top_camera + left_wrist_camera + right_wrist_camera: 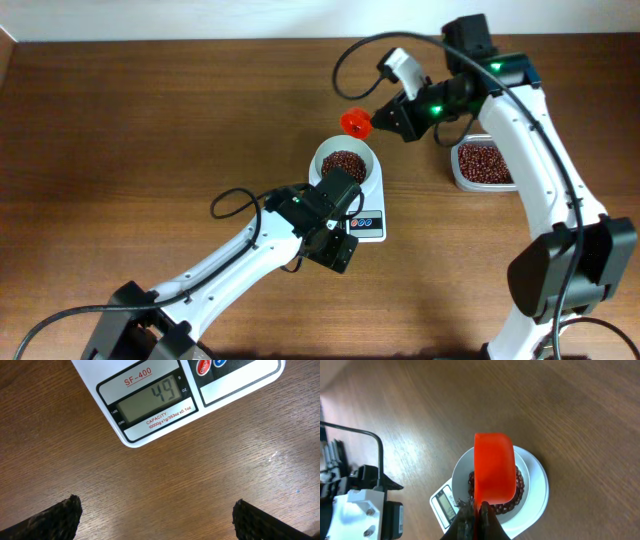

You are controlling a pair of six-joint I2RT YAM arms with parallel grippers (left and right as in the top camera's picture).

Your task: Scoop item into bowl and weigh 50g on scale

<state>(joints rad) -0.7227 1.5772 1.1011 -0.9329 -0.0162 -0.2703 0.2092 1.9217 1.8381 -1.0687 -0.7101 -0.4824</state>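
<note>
Next, I release the red scoop with my right gripper on the tub's beans, at the tub's end (514,171) away from the scale. The scoop now hangs over the bowl.
The white bowl (345,163) stands on the white scale (368,222) and holds a heap of dark reddish-brown beans (343,160). The scale's display (149,397) reads 49. My right gripper (385,120) is shut on the handle of a red scoop (355,123), held above and just behind the bowl; in the right wrist view the scoop (493,474) hangs over the bowl (534,485) and beans (520,491). My left gripper (157,517) is open and empty, low over the wood in front of the scale.
A clear plastic tub (484,164) of more beans sits to the right of the scale. The left arm's body (320,210) covers the scale's front left part in the overhead view. The table's back edge runs along the top.
</note>
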